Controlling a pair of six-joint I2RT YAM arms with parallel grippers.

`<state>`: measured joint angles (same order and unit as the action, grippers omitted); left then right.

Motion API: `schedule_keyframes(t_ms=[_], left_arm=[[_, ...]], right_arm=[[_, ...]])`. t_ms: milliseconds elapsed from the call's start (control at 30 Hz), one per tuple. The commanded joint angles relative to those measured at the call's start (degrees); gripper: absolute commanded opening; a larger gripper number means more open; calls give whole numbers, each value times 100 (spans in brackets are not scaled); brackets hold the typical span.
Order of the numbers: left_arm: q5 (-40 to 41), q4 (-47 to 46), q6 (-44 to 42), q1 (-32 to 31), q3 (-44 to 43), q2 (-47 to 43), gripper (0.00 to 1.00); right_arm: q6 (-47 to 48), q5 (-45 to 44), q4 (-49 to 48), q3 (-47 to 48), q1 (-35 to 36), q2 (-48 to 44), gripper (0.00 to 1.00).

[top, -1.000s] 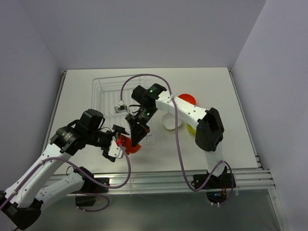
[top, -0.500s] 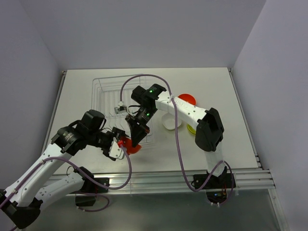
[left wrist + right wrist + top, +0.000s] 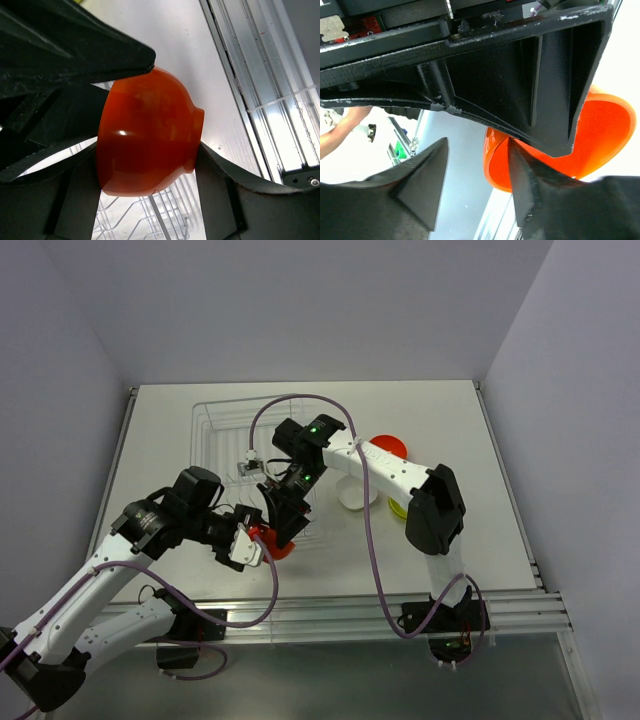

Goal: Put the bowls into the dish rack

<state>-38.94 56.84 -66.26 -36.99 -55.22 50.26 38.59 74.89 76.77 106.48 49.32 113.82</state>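
The orange-red bowl, hanging over the rack's near edge, will be let go by my left gripper in the dish rack's near corner (image 3: 231,513) farthest from the white bowl.
An orange-red bowl (image 3: 150,135) hangs on its side over the near edge of the dish rack (image 3: 232,432), with my left gripper (image 3: 147,150) shut on its outer wall. In the top view this bowl (image 3: 277,544) sits between both grippers. My right gripper (image 3: 476,150) is open; one of its fingers (image 3: 535,200) lies against the bowl's rim (image 3: 600,135), which is still in the gap. A white bowl (image 3: 352,497), a second orange-red bowl (image 3: 388,447) and a lime green bowl (image 3: 397,508) rest on the table to the right of the rack.
Wire ridges of the rack (image 3: 150,220) show just below the held bowl. The right arm's forearm (image 3: 385,468) crosses above the loose bowls. An aluminium rail (image 3: 380,605) runs along the table's near edge.
My left gripper closed on the orange-red bowl. My right gripper, shut on the bowl's rim before, has now opened. The bowl shifted slightly toward the near side.
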Motion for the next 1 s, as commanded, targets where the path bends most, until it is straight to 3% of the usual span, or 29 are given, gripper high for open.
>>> schedule_keyframes(t_ms=[0,100,267,500,600,767,967], left_arm=[[-219,-68,166,-10,-243,-43,0],[-193,-120,218,-10,-226,-113,0],[-211,-103,289,-10,-243,-227,0],[-27,-305,1121,-10,-489,-44,0],[-17,98,1334,-1,-884,368,0],[-604,468,1484,506,-1481,879,0],[-1151,802,1818,1378,-2246,1837,0]], right_arm=[[9,175,523,128,-18,-167,60],[-123,157,409,172,-194,-193,69],[-913,113,-231,224,-616,-360,75],[-2565,-361,-2191,155,-1249,-878,82],[-3102,-353,-2736,163,-1661,-1116,84],[-2805,-247,-2238,532,-2172,-1160,84],[-2541,-300,-2166,-21,-2348,-1538,84]])
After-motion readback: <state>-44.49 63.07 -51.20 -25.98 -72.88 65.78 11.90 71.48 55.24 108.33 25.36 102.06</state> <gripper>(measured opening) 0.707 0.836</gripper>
